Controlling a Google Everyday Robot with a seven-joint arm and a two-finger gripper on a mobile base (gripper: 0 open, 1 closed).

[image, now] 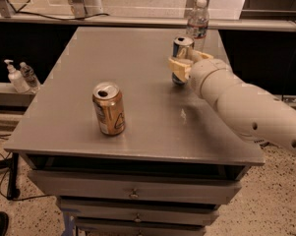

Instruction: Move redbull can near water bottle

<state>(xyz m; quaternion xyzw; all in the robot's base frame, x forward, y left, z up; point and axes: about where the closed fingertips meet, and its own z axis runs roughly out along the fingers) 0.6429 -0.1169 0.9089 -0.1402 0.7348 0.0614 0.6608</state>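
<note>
Next, I release the redbull can on the table point(208, 71), close against my arm's side of the water bottle.
The redbull can point(181, 50), slim with a silver top, is held upright just above the back right of the grey table point(137, 87). My gripper point(183, 67) is shut on the can, its cream fingers point(177, 67) wrapped around the can's lower half. The water bottle point(197, 23), clear with a white cap and a red-and-white label, stands at the table's far edge, just behind and a little right of the can. My white arm point(246, 107) reaches in from the right.
A gold-tan can point(108, 108) stands upright at the front left of the table. Drawers point(133, 193) sit below the table's front edge. A pump bottle point(14, 76) and a small clear bottle point(28, 74) stand on a low shelf to the left.
</note>
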